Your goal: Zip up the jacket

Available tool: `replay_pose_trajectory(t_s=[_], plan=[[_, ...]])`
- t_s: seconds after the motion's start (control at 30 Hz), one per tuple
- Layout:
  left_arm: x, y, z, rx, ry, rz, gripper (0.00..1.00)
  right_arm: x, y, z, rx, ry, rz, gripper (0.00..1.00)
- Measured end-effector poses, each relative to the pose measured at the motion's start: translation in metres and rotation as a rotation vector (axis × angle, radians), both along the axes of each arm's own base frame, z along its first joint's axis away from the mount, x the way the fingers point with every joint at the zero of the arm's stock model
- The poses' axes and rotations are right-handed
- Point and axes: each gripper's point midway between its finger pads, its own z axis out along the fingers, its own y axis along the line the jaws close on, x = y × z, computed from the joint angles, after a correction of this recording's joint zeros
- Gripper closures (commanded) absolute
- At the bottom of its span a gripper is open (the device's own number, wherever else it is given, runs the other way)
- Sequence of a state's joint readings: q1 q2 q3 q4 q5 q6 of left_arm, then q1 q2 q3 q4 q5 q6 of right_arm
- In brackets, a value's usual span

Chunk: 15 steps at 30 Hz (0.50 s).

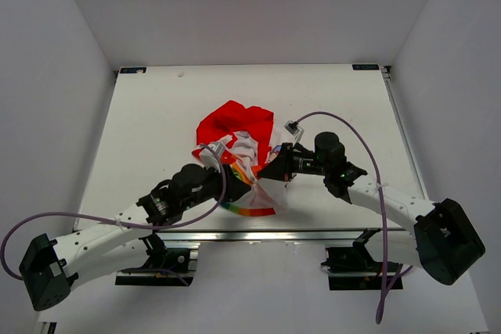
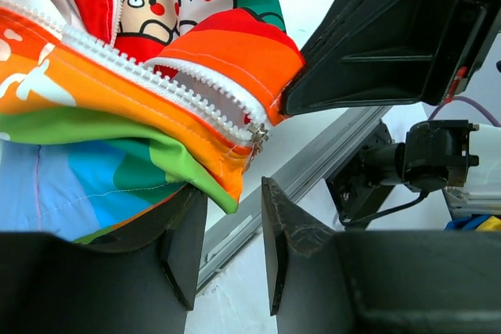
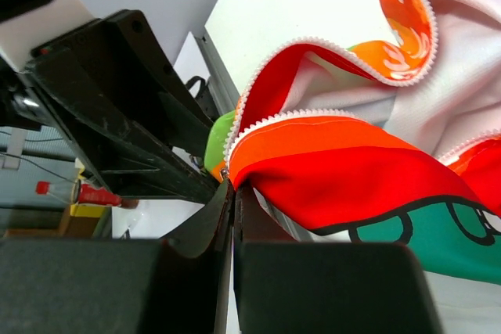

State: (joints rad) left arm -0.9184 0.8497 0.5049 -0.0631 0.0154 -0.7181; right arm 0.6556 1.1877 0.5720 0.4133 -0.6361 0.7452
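Next, I shift my left gripper over to pinch the green edge (image 2: 222,193) beside the zipper end, as only the corner of the cloth reaches between its open fingers.
The jacket (image 1: 235,124) lies bunched at the middle of the table, red hood at the far side. My right gripper (image 3: 232,185) is shut on the jacket's (image 3: 344,162) bottom corner, right at the lower end of the white zipper teeth (image 3: 282,119). My left gripper (image 2: 233,191) is open just beside it, with only the green-edged corner of the cloth between the fingers (image 2: 286,232). The rainbow-striped hem (image 2: 117,138) rests on its left finger. A small metal zipper end (image 2: 255,132) shows at the orange corner. From above, the left gripper (image 1: 227,163) and right gripper (image 1: 272,171) meet at the jacket's near edge.
The table's near edge has an aluminium rail (image 1: 313,234) just behind the grippers. Purple cables (image 1: 352,127) loop over both arms. White walls close in the table (image 1: 156,131) on three sides.
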Motion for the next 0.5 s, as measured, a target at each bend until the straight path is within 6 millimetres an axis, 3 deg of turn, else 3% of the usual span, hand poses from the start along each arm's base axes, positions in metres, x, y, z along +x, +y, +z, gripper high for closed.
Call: replay_pose_trajectory(t_s=[0.3,0.5], plan=[[0.006,0.006,0.004,-0.043,-0.027,0.058,0.58,-0.008,0.006,0.009,0.054,0.008,0.03,1.0],[0.007,0.011,0.016,-0.144,-0.078,0.09,0.52,-0.011,0.006,0.007,0.059,0.014,0.038,1.0]])
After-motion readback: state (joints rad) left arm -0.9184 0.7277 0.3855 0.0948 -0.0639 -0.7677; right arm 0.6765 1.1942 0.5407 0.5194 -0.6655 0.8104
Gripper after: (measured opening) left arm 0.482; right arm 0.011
